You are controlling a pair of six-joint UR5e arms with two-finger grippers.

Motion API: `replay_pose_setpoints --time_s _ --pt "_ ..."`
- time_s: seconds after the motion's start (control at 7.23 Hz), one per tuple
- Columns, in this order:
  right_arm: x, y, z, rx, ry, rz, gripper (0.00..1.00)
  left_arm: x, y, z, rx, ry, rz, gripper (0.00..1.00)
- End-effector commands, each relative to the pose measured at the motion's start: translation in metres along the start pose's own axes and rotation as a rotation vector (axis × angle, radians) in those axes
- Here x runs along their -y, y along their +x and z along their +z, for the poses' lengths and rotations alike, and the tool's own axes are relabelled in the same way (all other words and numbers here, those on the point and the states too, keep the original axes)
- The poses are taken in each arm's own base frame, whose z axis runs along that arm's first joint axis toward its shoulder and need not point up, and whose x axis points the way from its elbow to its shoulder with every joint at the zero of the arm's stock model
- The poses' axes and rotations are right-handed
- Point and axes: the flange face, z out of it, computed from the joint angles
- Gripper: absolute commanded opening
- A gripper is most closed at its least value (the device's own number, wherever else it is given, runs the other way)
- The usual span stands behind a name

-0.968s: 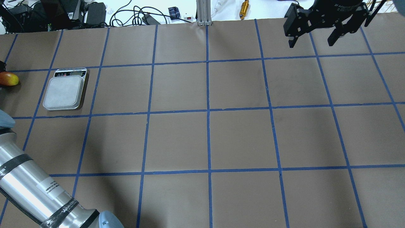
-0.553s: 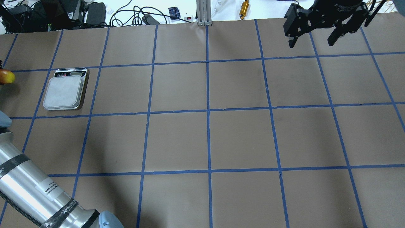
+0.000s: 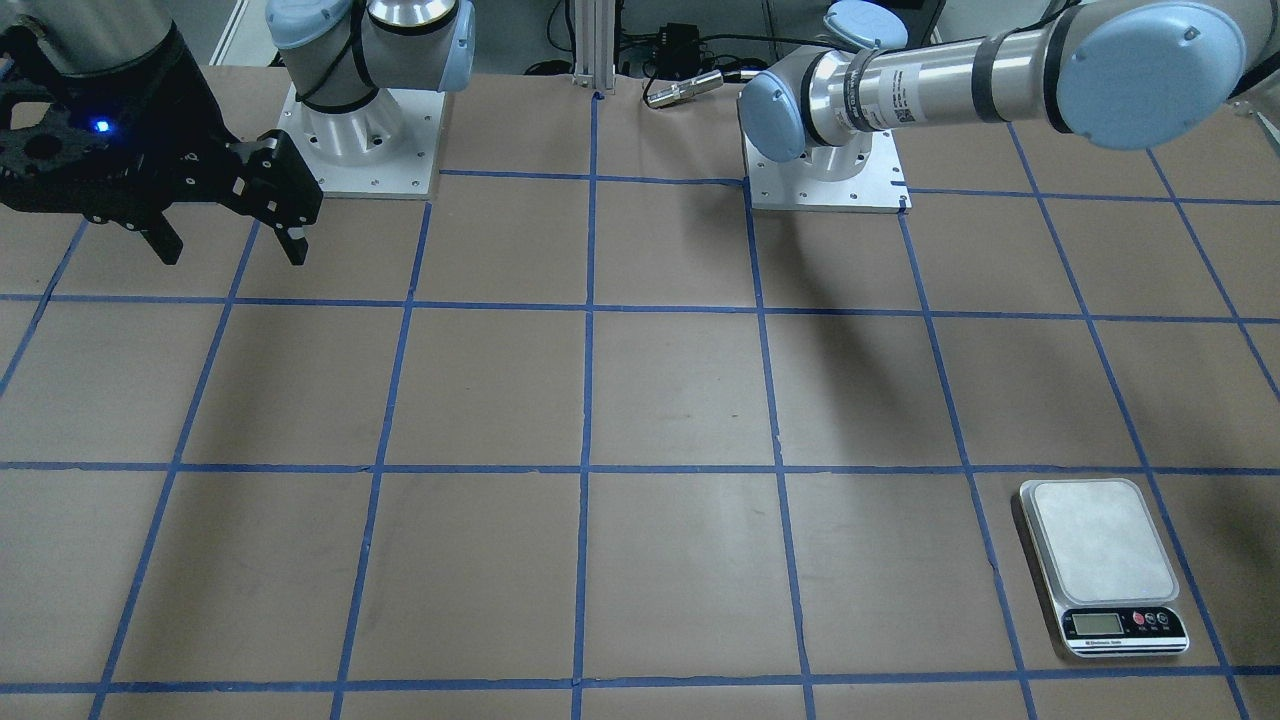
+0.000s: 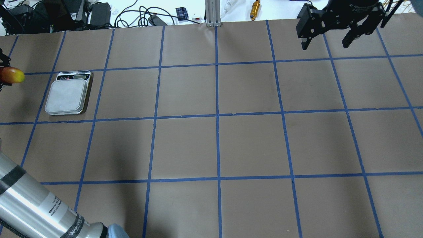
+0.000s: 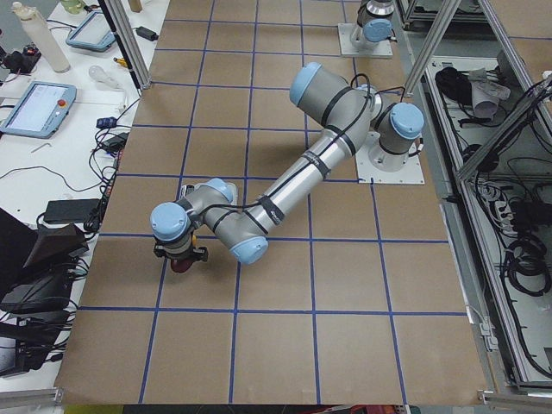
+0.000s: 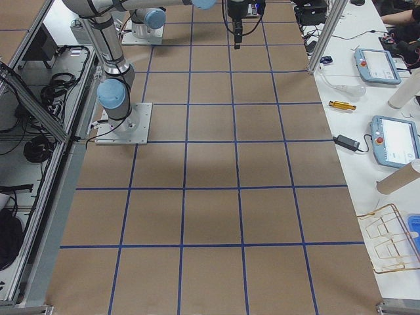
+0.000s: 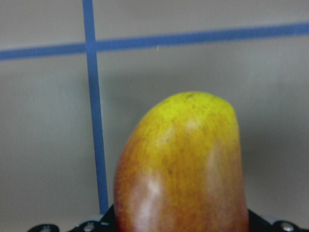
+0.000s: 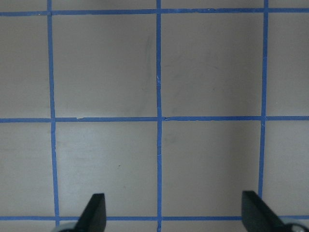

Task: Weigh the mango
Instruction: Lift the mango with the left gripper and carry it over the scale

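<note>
The mango, held above the brown paper now, will be let go by my left gripper on the middle of the silver scale's white platform [image 3: 1113,538].
The mango [image 4: 12,75], yellow at its tip and red-orange behind, is held in my left gripper [image 5: 178,254] at the table's far left, above the brown paper. In the left wrist view the mango [image 7: 181,169] fills the lower frame, with the jaws closed against its sides. The silver scale [image 4: 67,96] with its bare white platform sits just to the right of the mango; it also shows in the front-facing view [image 3: 1103,560]. My right gripper [image 4: 327,41] is open and empty, high over the far right of the table, its fingertips [image 8: 95,209] wide apart.
The table is covered in brown paper with a blue tape grid [image 4: 217,115]. Cables, power bricks and a brass tool [image 4: 254,9] lie beyond the far edge. My left arm's silver forearm [image 4: 29,206] crosses the near left corner.
The mango has risen off the paper and shifted slightly towards the scale in the left gripper. The left forearm has swung lower left in the overhead view. The right arm has not moved.
</note>
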Motion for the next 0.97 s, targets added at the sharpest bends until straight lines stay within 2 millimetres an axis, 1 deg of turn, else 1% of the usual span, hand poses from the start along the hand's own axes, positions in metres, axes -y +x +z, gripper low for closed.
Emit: replay_pose_setpoints --time_s 0.0,0.14,0.28,0.55,0.69,0.83 --pt "-0.001 -0.001 -0.001 0.001 0.001 -0.001 1.0 0.076 0.011 -0.006 0.017 -0.009 -0.022 0.13" --pt "0.0 0.0 0.0 0.001 0.0 -0.001 1.0 0.111 0.018 0.001 0.014 -0.002 -0.068 0.13" --pt "-0.001 -0.001 -0.001 0.001 0.001 -0.001 1.0 0.139 0.026 0.008 0.008 0.006 -0.089 0.13" --pt "0.0 0.0 0.0 0.001 0.0 -0.001 1.0 0.157 0.041 0.029 0.033 -0.006 -0.106 0.13" --pt "-0.001 0.0 -0.001 -0.001 0.001 -0.001 1.0 0.16 0.04 0.028 0.046 -0.013 -0.095 0.13" --pt "0.0 0.0 0.0 -0.001 0.0 -0.001 1.0 0.16 0.041 0.035 0.04 -0.003 -0.099 0.13"
